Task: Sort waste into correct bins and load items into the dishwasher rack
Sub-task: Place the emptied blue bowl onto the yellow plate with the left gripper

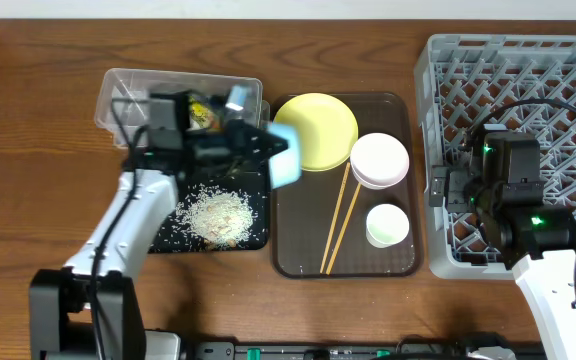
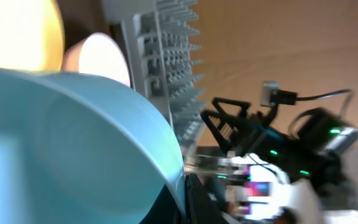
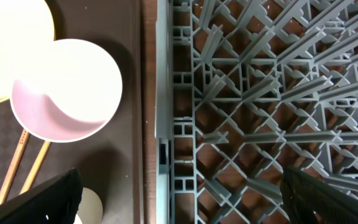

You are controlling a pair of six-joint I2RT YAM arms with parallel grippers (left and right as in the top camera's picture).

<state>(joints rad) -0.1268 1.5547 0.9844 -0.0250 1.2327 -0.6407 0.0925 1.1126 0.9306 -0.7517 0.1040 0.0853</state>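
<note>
Next, I set the light blue bowl, now tilted above the left edge of the brown tray, down on top of the yellow plate (image 1: 305,127) and let go of it there with my left gripper.
My left gripper (image 1: 266,150) is shut on a light blue bowl (image 1: 285,158), held tilted on edge above the left edge of the brown tray. The blue bowl fills the lower left of the left wrist view (image 2: 73,143). On the brown tray (image 1: 408,250) lie a yellow plate (image 1: 315,130), a pink bowl (image 1: 379,160), a small white cup (image 1: 387,224) and chopsticks (image 1: 340,215). My right gripper (image 1: 444,190) is open and empty over the left edge of the grey dishwasher rack (image 1: 528,70). The right wrist view shows its gripper (image 3: 185,199), the rack (image 3: 260,93), the pink bowl (image 3: 67,90) and the yellow plate (image 3: 11,50).
A clear plastic bin (image 1: 128,85) with waste inside stands at the back left, behind my left arm. Spilled rice (image 1: 218,215) lies in the black bin. The right arm (image 2: 278,168) and the rack (image 2: 166,56) show in the left wrist view.
</note>
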